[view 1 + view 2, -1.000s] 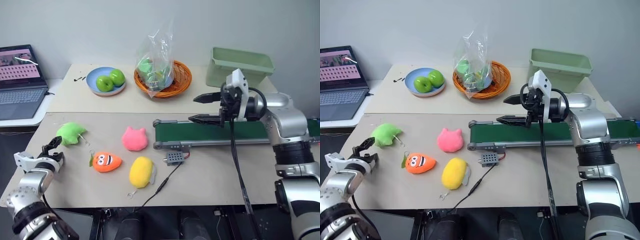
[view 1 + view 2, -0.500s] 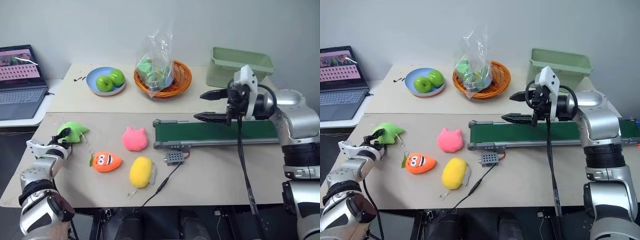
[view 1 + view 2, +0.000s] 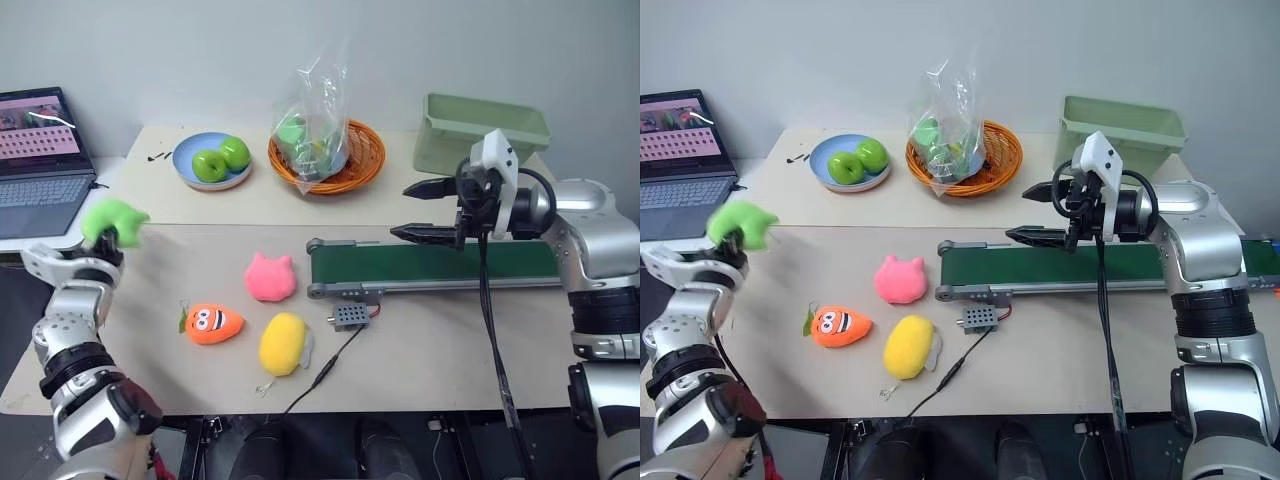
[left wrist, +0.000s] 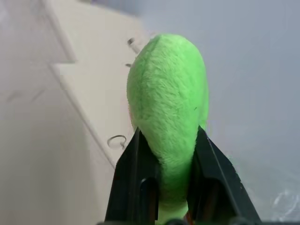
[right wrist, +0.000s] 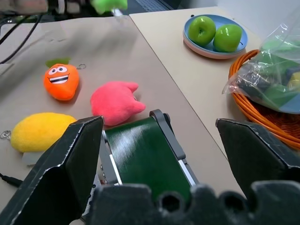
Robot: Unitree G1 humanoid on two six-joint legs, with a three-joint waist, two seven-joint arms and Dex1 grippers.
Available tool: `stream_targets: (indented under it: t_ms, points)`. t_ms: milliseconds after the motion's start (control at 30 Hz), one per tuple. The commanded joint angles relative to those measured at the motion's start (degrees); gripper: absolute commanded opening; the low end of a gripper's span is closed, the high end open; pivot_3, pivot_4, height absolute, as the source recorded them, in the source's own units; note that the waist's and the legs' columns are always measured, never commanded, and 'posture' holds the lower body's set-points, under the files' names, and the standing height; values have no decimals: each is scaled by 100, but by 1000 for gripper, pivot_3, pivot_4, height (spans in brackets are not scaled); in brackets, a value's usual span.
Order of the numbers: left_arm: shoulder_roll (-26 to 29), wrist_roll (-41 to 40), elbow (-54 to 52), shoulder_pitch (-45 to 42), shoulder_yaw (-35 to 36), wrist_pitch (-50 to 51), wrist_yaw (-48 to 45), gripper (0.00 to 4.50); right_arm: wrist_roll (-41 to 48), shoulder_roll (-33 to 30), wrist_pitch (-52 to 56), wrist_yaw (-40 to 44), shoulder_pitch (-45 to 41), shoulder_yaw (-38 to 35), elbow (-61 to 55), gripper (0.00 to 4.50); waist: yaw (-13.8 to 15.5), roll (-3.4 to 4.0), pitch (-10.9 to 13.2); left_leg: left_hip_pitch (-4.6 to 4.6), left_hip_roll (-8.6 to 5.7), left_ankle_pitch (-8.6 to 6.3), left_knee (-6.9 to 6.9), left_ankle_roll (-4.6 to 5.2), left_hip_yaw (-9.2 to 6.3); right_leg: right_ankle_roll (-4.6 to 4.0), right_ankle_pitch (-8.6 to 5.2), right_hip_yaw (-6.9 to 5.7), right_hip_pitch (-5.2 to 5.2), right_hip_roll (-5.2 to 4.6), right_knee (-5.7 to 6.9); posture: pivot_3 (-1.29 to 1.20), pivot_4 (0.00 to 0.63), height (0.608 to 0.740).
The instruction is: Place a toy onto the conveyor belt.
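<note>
Next, my left gripper lets go of the lime-green plush toy on the dark green conveyor belt (image 3: 409,258), near the belt's left end.
The lime-green plush toy (image 3: 112,219) hangs in the air above the table's left edge, pinched in my left gripper (image 3: 104,240). Up close in the left wrist view, both black fingers (image 4: 136,187) squeeze the toy (image 4: 168,103) at its narrow base. The dark green conveyor belt (image 3: 430,262) in its grey frame runs along the table's right half. My right gripper (image 3: 420,211) hovers open just above the belt's left part, nothing between its fingers. The right wrist view looks down on the belt's end roller (image 5: 145,154).
On the table lie a pink plush (image 3: 270,277), an orange carrot plush (image 3: 212,323) and a yellow plush (image 3: 283,343), with a small grey box and cable (image 3: 346,317). Behind are a plate of apples (image 3: 212,160), an orange basket (image 3: 325,160), a pale green bin (image 3: 480,130) and a laptop (image 3: 40,160).
My left gripper closed on the green toy and lifted it off the table, up and slightly back. The right arm stayed almost still above the belt.
</note>
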Motion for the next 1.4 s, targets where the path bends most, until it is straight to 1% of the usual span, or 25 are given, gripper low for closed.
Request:
stream_targets:
  t_ms: [33,67,133,167,200,233,333,500,533,633,800,933,1000,1267,1333,1367,1400]
  points:
    - [305,1423,-1599,199,-1791,-200,-272,712,-13,-159,-71,-10,-87,-180,-46,4500,27,0,0,-2,-6,0,0,0,2,1,0,1,0,-5,-1,0,150,740]
    - [414,1745,-1816,203,-2168,-300,-406,712,-38,-165,-100,-34,-116,-189,4,4500,40,0,0,-3,-6,0,0,0,2,1,1,0,0,-4,-3,0,150,740]
    - [750,2702,-2156,47,-3170,-689,-797,712,-76,-202,-157,-78,-197,-243,106,4500,39,0,0,-4,-6,1,1,0,4,1,1,0,-1,0,-2,0,150,740]
    - [937,3287,-2206,-87,-3688,-992,-990,712,-84,-224,-177,-88,-225,-267,128,4500,37,1,0,-4,-4,1,0,0,4,1,1,0,-2,3,-2,0,150,740]
    - [1055,3662,-2216,-177,-4011,-1190,-1109,712,-87,-239,-189,-89,-240,-281,138,4500,38,1,1,-3,-4,1,-1,-1,5,1,1,0,-2,4,-4,0,150,740]
    - [1221,4298,-2139,-299,-4448,-1687,-1226,712,-90,-261,-206,-99,-233,-303,128,4500,37,1,1,-3,-3,2,-2,0,7,0,1,0,-3,7,-5,0,150,740]
    - [1511,5774,-1808,-631,-5372,-2929,-1331,712,-98,-321,-228,-187,-191,-400,106,4500,21,3,1,-4,0,1,-4,0,8,0,1,1,-5,11,-9,0,150,740]
    - [1489,7300,-1285,-1124,-6265,-4430,-1309,712,-36,-445,-143,-346,-17,-600,-122,4500,9,5,2,-7,1,1,-6,4,11,1,0,4,-7,11,-12,0,150,740]
    - [1459,7633,-1128,-1242,-6451,-4784,-1215,712,-3,-479,-107,-379,65,-667,-223,4500,13,5,2,-8,1,1,-5,5,11,1,0,4,-8,10,-10,0,150,740]
    - [1295,8303,-693,-1502,-6784,-5596,-902,712,82,-550,20,-507,298,-858,-515,4500,44,5,2,-10,2,0,-2,6,11,1,0,3,-8,10,-9,0,150,740]
    - [961,8976,148,-1810,-7023,-6314,-404,712,285,-689,240,-639,698,-1102,-1003,4500,78,5,2,-15,1,-2,5,11,11,2,0,2,-9,8,-8,0,150,740]
    - [722,9125,655,-1868,-7127,-6666,-286,712,475,-990,447,-525,1123,-1316,-1355,4500,103,5,2,-15,2,-2,7,12,11,2,0,2,-9,8,-5,0,150,740]
    - [612,9379,959,-1908,-7244,-6776,-117,712,558,-1083,514,-589,1267,-1437,-1489,4500,110,5,2,-17,2,-3,9,13,11,3,0,1,-9,8,-6,0,150,740]
    - [248,9701,2304,-2066,-7505,-7150,248,712,718,-1141,696,-899,1624,-1709,-1857,4500,105,5,2,-16,2,-3,16,14,10,4,1,2,-7,9,-1,0,150,740]
    - [204,9483,2572,-2088,-7528,-7393,-78,1275,730,-1164,715,-946,1654,-1754,-1877,4500,109,5,2,-15,1,-3,17,14,10,4,1,1,-6,8,-1,0,150,740]
    - [201,9375,2617,-2089,-7494,-7445,-202,1445,738,-1174,725,-961,1664,-1769,-1887,4500,106,5,2,-15,1,-3,17,14,11,4,1,1,-6,8,-1,0,150,740]
    - [190,9189,2634,-2096,-7419,-7492,-388,1707,740,-1177,726,-973,1669,-1773,-1886,4500,101,5,2,-15,1,-3,17,14,11,4,1,1,-6,8,-2,0,150,740]
